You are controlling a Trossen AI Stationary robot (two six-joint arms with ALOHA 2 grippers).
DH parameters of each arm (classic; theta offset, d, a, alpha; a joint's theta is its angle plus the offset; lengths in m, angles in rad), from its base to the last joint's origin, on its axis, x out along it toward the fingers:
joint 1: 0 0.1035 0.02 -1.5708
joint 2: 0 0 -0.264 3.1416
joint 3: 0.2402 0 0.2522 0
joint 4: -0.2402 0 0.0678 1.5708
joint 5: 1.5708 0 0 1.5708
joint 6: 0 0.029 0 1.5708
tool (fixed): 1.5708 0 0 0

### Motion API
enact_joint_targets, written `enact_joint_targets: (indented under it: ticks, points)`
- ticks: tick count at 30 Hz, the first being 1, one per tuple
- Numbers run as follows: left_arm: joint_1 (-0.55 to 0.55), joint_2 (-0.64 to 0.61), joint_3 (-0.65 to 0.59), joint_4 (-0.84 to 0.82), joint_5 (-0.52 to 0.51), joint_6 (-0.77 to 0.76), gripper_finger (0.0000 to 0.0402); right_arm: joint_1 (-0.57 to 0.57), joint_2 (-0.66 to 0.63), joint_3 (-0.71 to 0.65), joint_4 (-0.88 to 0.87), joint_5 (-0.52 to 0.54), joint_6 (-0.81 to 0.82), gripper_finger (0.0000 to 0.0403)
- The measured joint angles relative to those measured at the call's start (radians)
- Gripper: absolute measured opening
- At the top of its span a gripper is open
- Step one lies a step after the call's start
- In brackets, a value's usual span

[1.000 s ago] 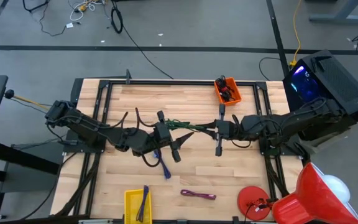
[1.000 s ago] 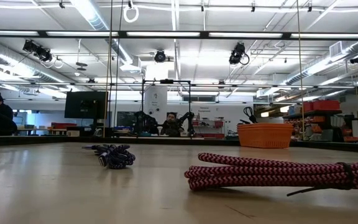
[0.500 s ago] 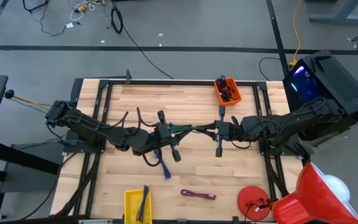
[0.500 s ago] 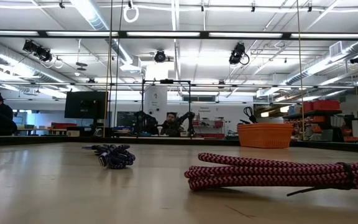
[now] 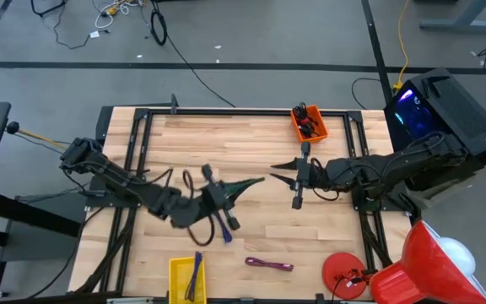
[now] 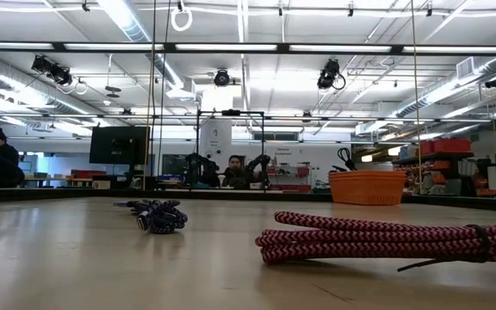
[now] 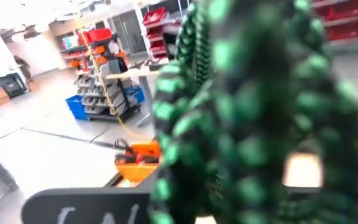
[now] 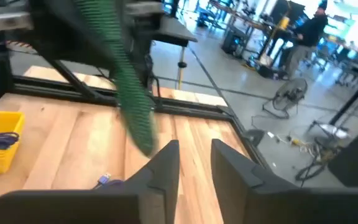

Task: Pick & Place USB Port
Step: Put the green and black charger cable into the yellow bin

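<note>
The green cable bundle, which hangs above the table's middle now, will be let go by my left gripper in the yellow bin [image 5: 186, 274] beside the blue cable.
A green-and-black braided cable bundle [image 5: 245, 185] hangs above the table's middle, with my left gripper [image 5: 219, 199] shut on it. The bundle fills the left wrist view [image 7: 241, 124]. My right gripper [image 5: 294, 176] stands to the right of it, open, with nothing between its fingers. In the right wrist view the bundle's free end [image 8: 132, 109] hangs in front of that gripper [image 8: 194, 168], apart from it. My left gripper pinches the green cable bundle between its two fingers at the bundle's left end [image 5: 231, 193], coming level from the table's left. The rest of the bundle sticks out past the fingers toward my right gripper, lifted clear of the table.
On the table lie a dark blue cable [image 5: 222, 226] and a pink-and-black cable [image 5: 268, 264]. A yellow bin [image 5: 175, 283] at the near edge holds a blue cable. An orange bin [image 5: 308, 122] stands at the far edge and a red disc [image 5: 344, 274] at the near right.
My left gripper has shut on the green bundle, then swung toward the table's left and near edge, taking it along. The bundle's right end has come away from my right gripper, which has let go and kept its place.
</note>
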Motion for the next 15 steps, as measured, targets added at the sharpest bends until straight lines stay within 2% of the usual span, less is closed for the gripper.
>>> enact_joint_targets:
  ticks: [4,9,12,15]
  points:
    - [-0.082,-0.009,0.000,-0.121,-0.060,-0.090,0.0031,0.000,-0.029,0.000,-0.043,0.004,0.029,0.0112]
    - [-0.208,-0.011,0.000,-0.267,-0.060,-0.276,0.0031,0.000,-0.055,0.000,-0.119,0.046,0.082,0.0118]
    - [-0.284,-0.011,0.000,-0.408,-0.057,-0.483,0.0031,0.000,-0.055,0.000,-0.152,0.077,0.111,0.0116]
    - [-0.367,-0.011,0.000,-0.580,-0.055,-0.753,0.0031,0.000,-0.055,0.000,-0.182,0.078,0.136,0.0113]
